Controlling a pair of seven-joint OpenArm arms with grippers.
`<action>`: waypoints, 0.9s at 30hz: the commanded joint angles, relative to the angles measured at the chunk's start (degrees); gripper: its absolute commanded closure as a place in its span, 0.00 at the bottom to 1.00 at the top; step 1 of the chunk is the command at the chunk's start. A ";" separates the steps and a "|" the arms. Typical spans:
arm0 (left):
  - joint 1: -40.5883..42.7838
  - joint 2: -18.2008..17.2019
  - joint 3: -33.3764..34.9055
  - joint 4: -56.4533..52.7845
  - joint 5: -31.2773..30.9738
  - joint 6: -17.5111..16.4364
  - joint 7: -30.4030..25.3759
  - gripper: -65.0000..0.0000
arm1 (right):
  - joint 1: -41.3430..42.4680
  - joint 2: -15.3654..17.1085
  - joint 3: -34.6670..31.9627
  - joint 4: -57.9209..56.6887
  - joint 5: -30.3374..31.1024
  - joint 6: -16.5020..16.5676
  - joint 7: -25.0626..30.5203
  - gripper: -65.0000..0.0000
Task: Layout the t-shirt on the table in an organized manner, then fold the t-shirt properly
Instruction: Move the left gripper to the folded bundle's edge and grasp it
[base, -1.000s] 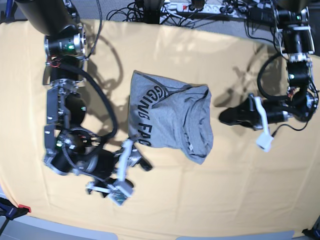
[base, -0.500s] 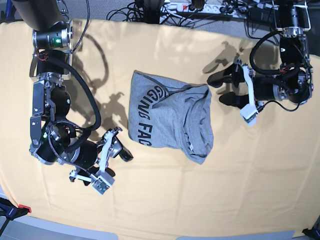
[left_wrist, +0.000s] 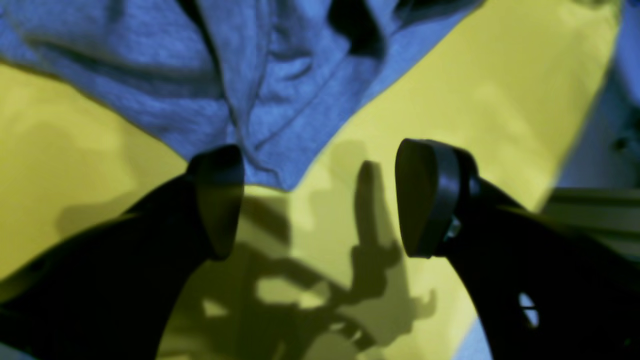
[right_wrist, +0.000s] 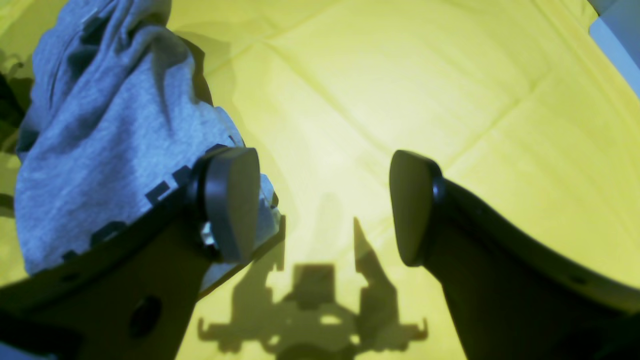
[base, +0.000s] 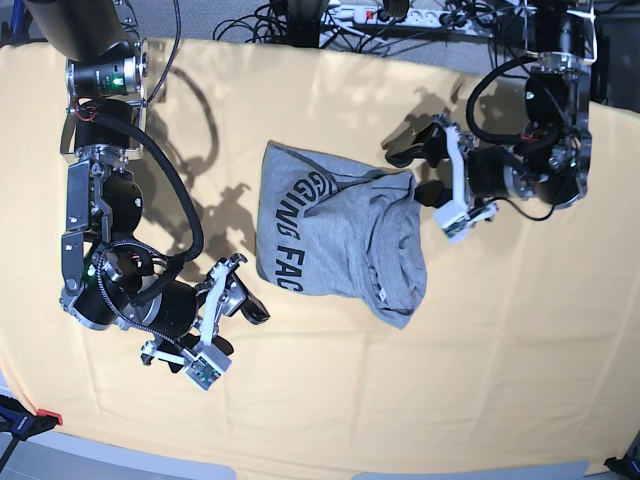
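The end of the grey t-shirt is bunched up in folds, so my left gripper needs to pinch the raised fold at the t-shirt's corner (base: 402, 186) and pull it away from the lettering.
The grey t-shirt (base: 340, 235) lies crumpled on the yellow-orange table (base: 500, 330), with black lettering showing on its left part. My left gripper (base: 417, 172) is open just beside the shirt's upper right corner. In the left wrist view the gripper (left_wrist: 320, 200) is open over bare cloth (left_wrist: 475, 75), and a corner of the shirt (left_wrist: 200, 75) reaches down beside one fingertip (left_wrist: 217, 200). My right gripper (base: 246, 290) is open and empty beside the shirt's lower left edge. In the right wrist view the gripper (right_wrist: 322, 205) is open above the table (right_wrist: 400, 75), with the shirt (right_wrist: 110, 140) to its left.
Cables and a power strip (base: 400, 15) lie beyond the table's far edge. A red-and-black clamp (base: 30, 418) sits at the near left corner. The table cloth shows fold creases (right_wrist: 360, 130).
My left gripper has moved leftward up to the shirt's upper right corner. My right gripper drew back left from the shirt's lower edge a second ago and has since stayed nearly still.
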 joint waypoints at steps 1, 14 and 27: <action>-1.64 -0.15 0.02 0.79 -0.28 -0.28 -1.95 0.26 | 1.62 0.20 0.28 0.87 0.76 0.00 1.68 0.35; -2.71 2.29 0.13 0.74 -0.26 -0.28 0.02 1.00 | 1.64 0.20 0.26 0.87 0.59 0.07 1.73 0.35; -2.80 -0.48 -3.93 0.83 -7.32 -0.28 4.13 0.59 | 1.60 -0.13 0.26 0.87 0.85 0.85 1.92 0.35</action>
